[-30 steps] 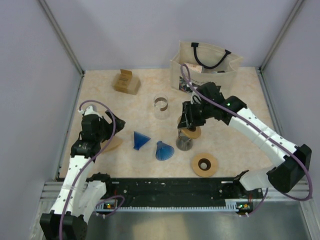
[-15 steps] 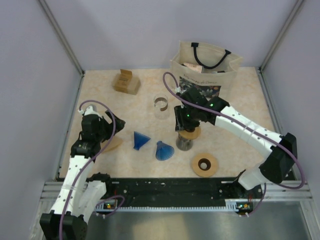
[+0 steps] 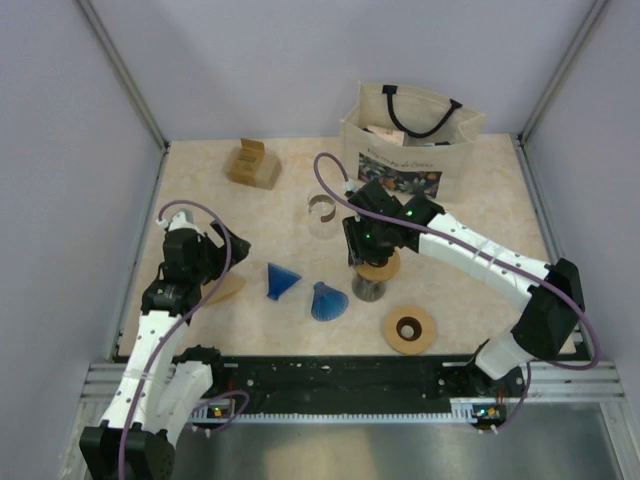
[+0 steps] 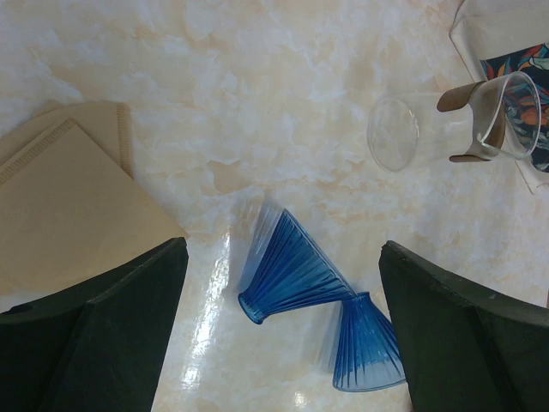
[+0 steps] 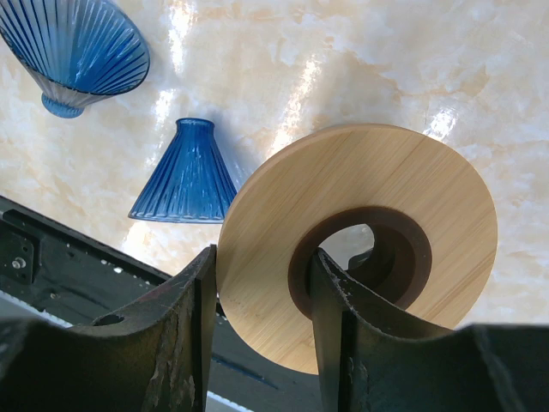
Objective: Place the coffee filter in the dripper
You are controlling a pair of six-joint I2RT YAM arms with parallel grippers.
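Observation:
My left gripper needs to grab the wide rim point(image 3: 314, 317) point(image 4: 337, 384) of the blue dripper beside the dark glass stand next, at the rim's end away from the stand.
Tan paper coffee filters point(image 4: 69, 197) lie flat on the table at the left point(image 3: 228, 288). My left gripper point(image 4: 281, 249) hovers wide open above the table beside them point(image 3: 232, 245), holding nothing. Two blue ribbed glass drippers lie on their sides, one point(image 4: 287, 268) point(image 3: 281, 280) in the left fingers' line of sight, the other point(image 4: 364, 348) point(image 3: 329, 301) close to it. My right gripper point(image 5: 264, 283) point(image 3: 368, 255) is shut on a wooden ring point(image 5: 360, 232) point(image 3: 378, 268), one finger through its hole, the other outside the rim. The ring sits over a dark glass stand point(image 3: 368, 288).
A second wooden ring point(image 3: 409, 329) lies near the front rail. A clear glass cup with a brown band stands mid-table. A cardboard box point(image 3: 253, 165) and a tote bag point(image 3: 408, 140) are at the back.
The right arm's elbow and wrist have swung leftward around the ring, which stays over the stand in its grip. The left arm has not moved.

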